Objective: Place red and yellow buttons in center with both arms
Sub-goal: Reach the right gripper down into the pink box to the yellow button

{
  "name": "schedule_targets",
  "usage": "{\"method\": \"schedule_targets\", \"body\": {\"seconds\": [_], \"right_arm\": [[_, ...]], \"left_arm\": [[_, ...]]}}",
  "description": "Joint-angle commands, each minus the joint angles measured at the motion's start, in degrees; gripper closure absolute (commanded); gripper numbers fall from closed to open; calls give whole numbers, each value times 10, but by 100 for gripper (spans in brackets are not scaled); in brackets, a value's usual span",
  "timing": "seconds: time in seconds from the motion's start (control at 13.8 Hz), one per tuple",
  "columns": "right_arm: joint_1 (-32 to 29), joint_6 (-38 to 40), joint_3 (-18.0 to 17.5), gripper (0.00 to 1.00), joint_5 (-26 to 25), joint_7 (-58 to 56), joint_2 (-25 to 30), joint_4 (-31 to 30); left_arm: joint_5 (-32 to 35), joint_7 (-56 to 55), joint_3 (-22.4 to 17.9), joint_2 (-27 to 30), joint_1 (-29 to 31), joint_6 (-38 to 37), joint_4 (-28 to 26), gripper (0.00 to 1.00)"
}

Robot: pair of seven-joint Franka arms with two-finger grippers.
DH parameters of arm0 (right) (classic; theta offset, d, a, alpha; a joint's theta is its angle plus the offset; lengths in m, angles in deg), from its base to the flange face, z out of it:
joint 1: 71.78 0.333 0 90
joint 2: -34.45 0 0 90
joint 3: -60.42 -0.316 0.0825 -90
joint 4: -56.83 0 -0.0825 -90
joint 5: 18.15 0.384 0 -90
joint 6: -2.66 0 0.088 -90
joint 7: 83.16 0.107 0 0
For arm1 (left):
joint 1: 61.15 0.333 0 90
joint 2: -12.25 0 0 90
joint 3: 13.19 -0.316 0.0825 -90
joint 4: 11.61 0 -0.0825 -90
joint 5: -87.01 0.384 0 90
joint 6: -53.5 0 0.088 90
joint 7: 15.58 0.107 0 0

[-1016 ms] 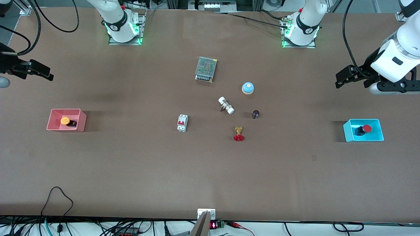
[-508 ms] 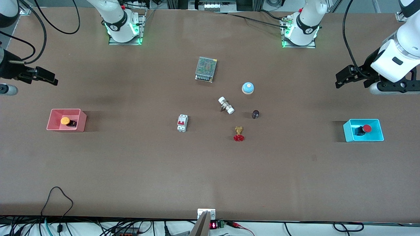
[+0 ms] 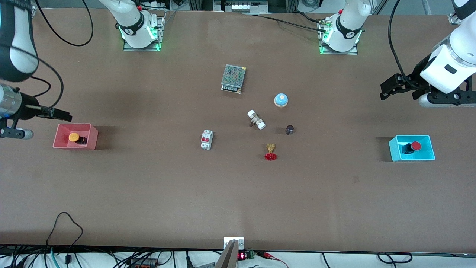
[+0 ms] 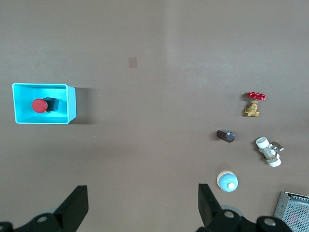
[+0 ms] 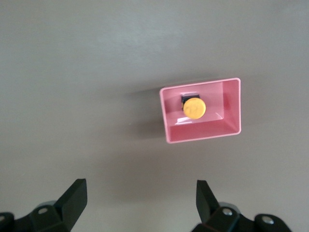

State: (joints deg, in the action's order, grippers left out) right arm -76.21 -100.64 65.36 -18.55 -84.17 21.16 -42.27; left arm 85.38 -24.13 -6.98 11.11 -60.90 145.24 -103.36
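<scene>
The fingers of my right gripper need to close on the round cap (image 3: 73,137) (image 5: 194,108) of the yellow button in the pink bin, one on each side of the cap.
The yellow button (image 3: 74,137) lies in a pink bin (image 3: 59,143) toward the right arm's end of the table. It also shows in the right wrist view (image 5: 194,108), inside the pink bin (image 5: 231,111). My right gripper (image 3: 61,114) (image 5: 141,200) is open and empty, up in the air just beside that bin. The red button (image 3: 415,146) (image 4: 38,105) lies in a blue bin (image 3: 394,149) (image 4: 70,104) toward the left arm's end. My left gripper (image 3: 386,89) (image 4: 143,208) is open and empty, high over bare table away from the blue bin.
In the middle stretch of the table lie a mesh-topped power supply (image 3: 233,78), a blue-domed bell (image 3: 281,99), a white-capped fitting (image 3: 256,119), a dark cylinder (image 3: 289,129), a brass valve with a red handwheel (image 3: 270,152) and a white circuit breaker (image 3: 206,139).
My right gripper has swung toward the pink bin and now hangs just beside it. The left arm has not moved. Both buttons stay in their bins.
</scene>
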Motion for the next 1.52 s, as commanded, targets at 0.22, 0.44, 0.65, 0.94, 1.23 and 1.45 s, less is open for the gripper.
{"method": "schedule_targets", "body": {"seconds": [0.22, 0.44, 0.65, 0.94, 1.23, 1.45], "right_arm": [[-19, -79, -3, 0, -25, -5, -74, 0], [-30, -117, -3, 0, -26, -17, -114, 0], [-33, -142, -3, 0, -46, -21, -138, 0], [-49, -167, -3, 0, -65, -31, -171, 2], [-52, -170, -3, 0, -73, -39, -178, 2], [-52, -171, -3, 0, -77, -40, -188, 2]], "left_arm": [[2, 12, 6, 1, 6, -8, 8, 0], [2, 12, 6, 1, 6, -8, 8, 0], [2, 9, 5, 0, 6, -8, 7, 0], [2, 6, -2, -12, 9, -8, 8, 0], [0, 5, -3, -46, 35, -4, 30, 0], [2, 12, -3, -95, 83, -6, 61, 0]]}}
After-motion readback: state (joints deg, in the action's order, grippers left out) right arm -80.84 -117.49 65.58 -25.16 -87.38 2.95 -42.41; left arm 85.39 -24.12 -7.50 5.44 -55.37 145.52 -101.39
